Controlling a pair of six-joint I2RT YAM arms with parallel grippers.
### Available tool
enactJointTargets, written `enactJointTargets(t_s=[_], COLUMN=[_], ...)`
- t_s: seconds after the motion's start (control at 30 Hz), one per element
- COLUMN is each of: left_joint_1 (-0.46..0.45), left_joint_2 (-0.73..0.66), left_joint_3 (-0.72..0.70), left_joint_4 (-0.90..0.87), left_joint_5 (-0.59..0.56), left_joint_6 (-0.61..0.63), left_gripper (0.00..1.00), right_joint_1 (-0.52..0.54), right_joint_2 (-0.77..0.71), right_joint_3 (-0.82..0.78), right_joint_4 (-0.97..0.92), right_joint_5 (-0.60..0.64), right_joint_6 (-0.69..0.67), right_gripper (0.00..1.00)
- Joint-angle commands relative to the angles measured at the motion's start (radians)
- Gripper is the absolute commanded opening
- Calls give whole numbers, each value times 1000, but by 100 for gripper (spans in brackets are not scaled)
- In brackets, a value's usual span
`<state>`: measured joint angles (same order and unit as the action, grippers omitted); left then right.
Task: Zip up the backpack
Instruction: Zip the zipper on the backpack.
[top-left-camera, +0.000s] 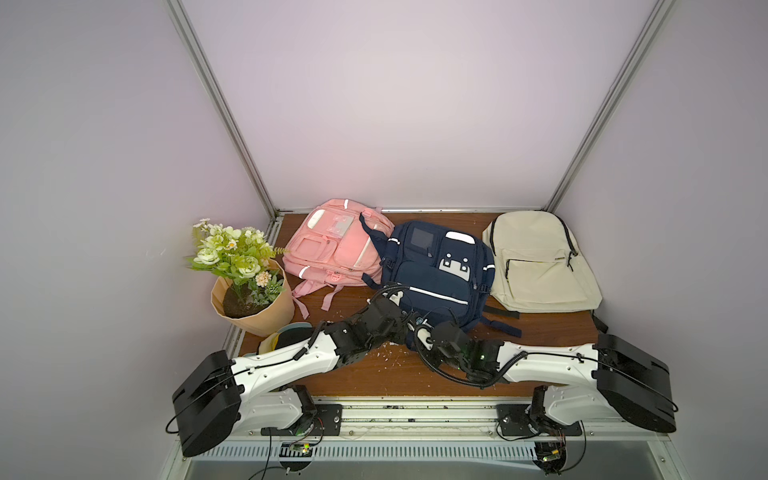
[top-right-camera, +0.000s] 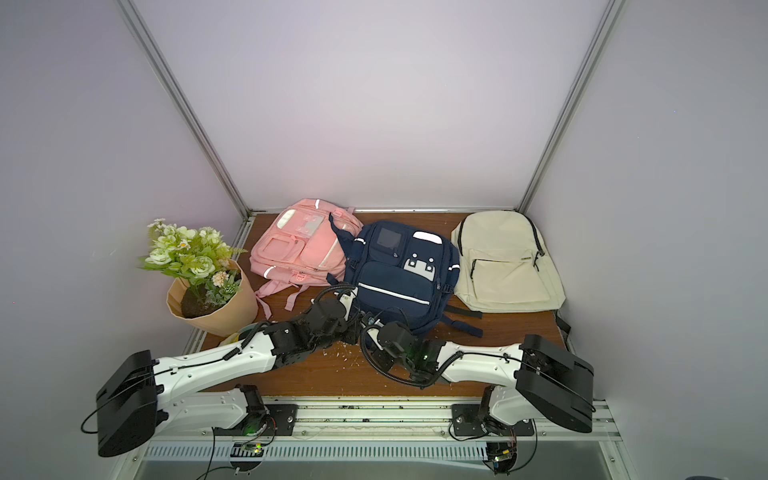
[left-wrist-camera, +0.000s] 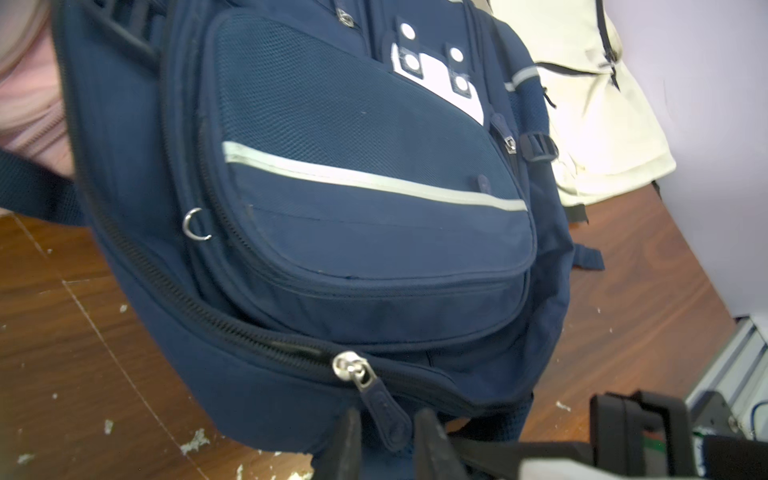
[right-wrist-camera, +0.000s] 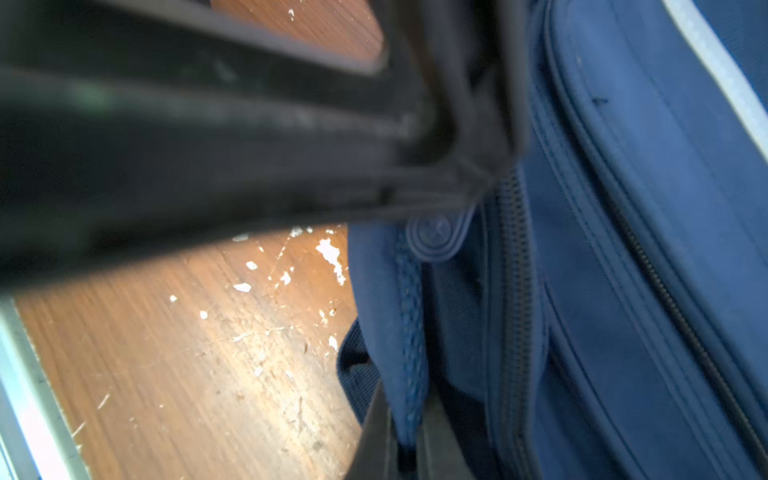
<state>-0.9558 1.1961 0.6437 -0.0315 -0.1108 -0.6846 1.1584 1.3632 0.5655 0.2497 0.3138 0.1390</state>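
My right gripper should take the track (left-wrist-camera: 436, 385) beside the slider before my left gripper pulls the tab, because it holds a fabric fold away from the zipper track.
The navy backpack (top-left-camera: 436, 282) (top-right-camera: 399, 278) lies face up mid-table between two other bags. Its near bottom edge fills the left wrist view (left-wrist-camera: 374, 208). A silver zipper slider (left-wrist-camera: 349, 365) sits on the lower zipper track, and its navy pull tab (left-wrist-camera: 386, 415) hangs between the fingers (left-wrist-camera: 351, 440) of my left gripper (left-wrist-camera: 388, 419). The jaws stand a little apart on either side of the tab, open. My right gripper (right-wrist-camera: 405, 411) is shut on a fold of navy fabric at the backpack's (right-wrist-camera: 623, 249) bottom corner. In both top views the two grippers meet at that near edge (top-left-camera: 415, 328).
A pink backpack (top-left-camera: 336, 245) overlaps the navy one on the left, and a cream backpack (top-left-camera: 540, 262) lies to its right. A potted flower bunch (top-left-camera: 249, 291) stands at the near left. White flecks dot the wooden table (top-left-camera: 374, 374). Enclosure walls close in three sides.
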Motion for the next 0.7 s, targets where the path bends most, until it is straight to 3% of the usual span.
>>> enactJointTargets(t_s=[0.0, 0.2, 0.47, 0.67], left_joint_1=[-17, -16, -16, -14], left_joint_2=[3, 21, 53, 68], left_joint_3=[-20, -43, -58, -64], left_joint_4=[31, 57, 137, 152], left_joint_5=[29, 31, 95, 94], left_joint_6=[-29, -75, -98, -121], left_gripper=[36, 42, 31, 34], right_joint_1=[6, 5, 6, 6], right_joint_2=[-22, -32, -42, -42], right_joint_3=[28, 29, 22, 20], right_joint_4=[39, 36, 37, 43], right_joint_5=[18, 20, 25, 22], right_joint_6=[12, 11, 12, 9], right_gripper=[0, 0, 0, 0])
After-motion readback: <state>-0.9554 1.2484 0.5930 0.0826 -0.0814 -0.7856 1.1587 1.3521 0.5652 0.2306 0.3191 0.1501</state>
